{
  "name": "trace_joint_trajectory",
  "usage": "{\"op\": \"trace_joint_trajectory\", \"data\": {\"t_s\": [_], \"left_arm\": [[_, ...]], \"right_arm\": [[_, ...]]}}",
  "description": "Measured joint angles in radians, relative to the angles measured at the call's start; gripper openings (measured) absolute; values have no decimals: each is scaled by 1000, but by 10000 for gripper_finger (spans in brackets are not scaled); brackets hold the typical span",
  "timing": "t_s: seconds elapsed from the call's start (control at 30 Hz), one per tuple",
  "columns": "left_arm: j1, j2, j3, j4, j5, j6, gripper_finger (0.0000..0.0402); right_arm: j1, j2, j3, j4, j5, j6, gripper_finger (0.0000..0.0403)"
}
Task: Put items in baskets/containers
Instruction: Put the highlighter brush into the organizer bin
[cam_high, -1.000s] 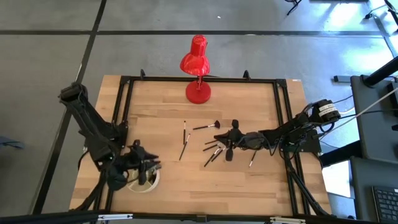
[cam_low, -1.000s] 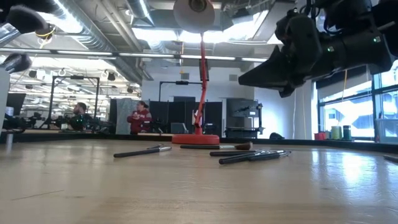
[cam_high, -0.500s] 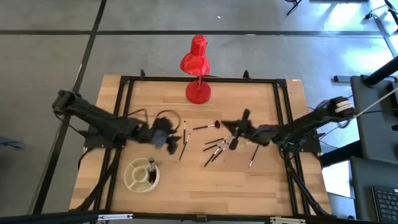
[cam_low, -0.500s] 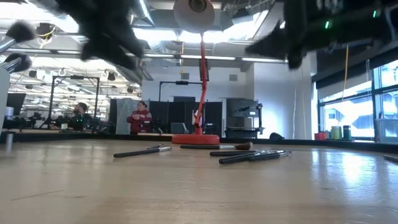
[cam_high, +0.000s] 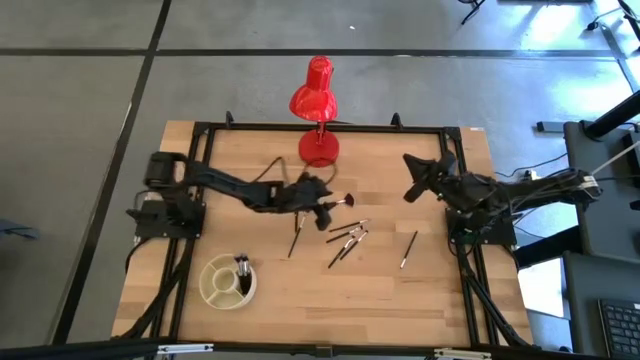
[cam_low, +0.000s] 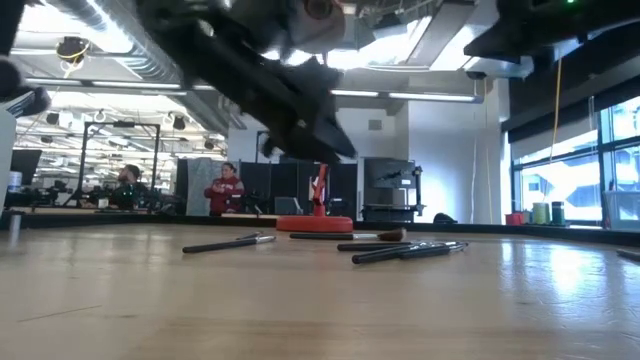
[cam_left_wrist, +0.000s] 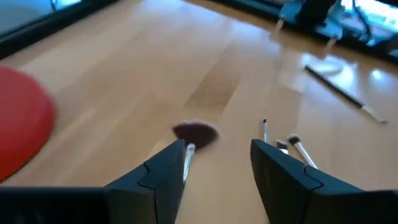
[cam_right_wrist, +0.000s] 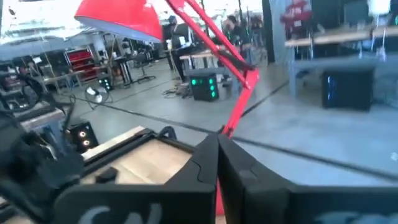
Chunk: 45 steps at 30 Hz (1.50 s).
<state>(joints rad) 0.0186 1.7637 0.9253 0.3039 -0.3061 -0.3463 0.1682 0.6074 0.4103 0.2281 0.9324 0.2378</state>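
Observation:
Next, I close my left gripper on the ferrule of the fluffy-headed brush (cam_high: 339, 203) (cam_left_wrist: 188, 153), just under its bristles, near the red desk lamp.
Several thin dark makeup brushes lie flat on the wooden table: a fluffy-headed one (cam_high: 335, 203), one at mid-table (cam_high: 296, 236), a small heap (cam_high: 346, 240) and a single one (cam_high: 408, 249). The cream divided dish (cam_high: 222, 290) stands at the near left with brushes (cam_high: 243, 272) in it. My left gripper (cam_high: 324, 207) is open, still well above the fluffy-headed brush (cam_left_wrist: 195, 132), with a clear gap between. My right gripper (cam_high: 412, 178) is shut and empty, raised near the right frame rail.
The red desk lamp stands at the far middle on its round base (cam_high: 318, 150), close behind my left gripper; the base also shows in the left wrist view (cam_left_wrist: 22, 130). A black frame rail (cam_high: 455, 190) borders the table. Bare wood lies between the dish and the brushes.
My left gripper has left the dish at the near left and swung toward the far middle, to the fluffy-headed brush by the lamp. My right gripper has drawn back from the brush heap toward the table's right edge. Brushes now show in the dish.

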Motion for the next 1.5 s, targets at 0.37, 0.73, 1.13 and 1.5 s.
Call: {"op": "trace_joint_trajectory", "data": {"t_s": [0.37, 0.73, 1.13, 1.5], "left_arm": [[28, 340, 537, -570, -31, 173, 180], [61, 450, 609, -497, 38, 306, 180], [62, 473, 614, -589, -16, 289, 125], [41, 416, 604, -623, -156, 151, 8]], "right_arm": [[0, -49, -1, -259, -180, 180, 22], [-2, -60, -1, -266, -176, 141, 22], [-2, -87, -1, -261, -174, 124, 22], [-2, -87, -1, -233, -173, 88, 23]]}}
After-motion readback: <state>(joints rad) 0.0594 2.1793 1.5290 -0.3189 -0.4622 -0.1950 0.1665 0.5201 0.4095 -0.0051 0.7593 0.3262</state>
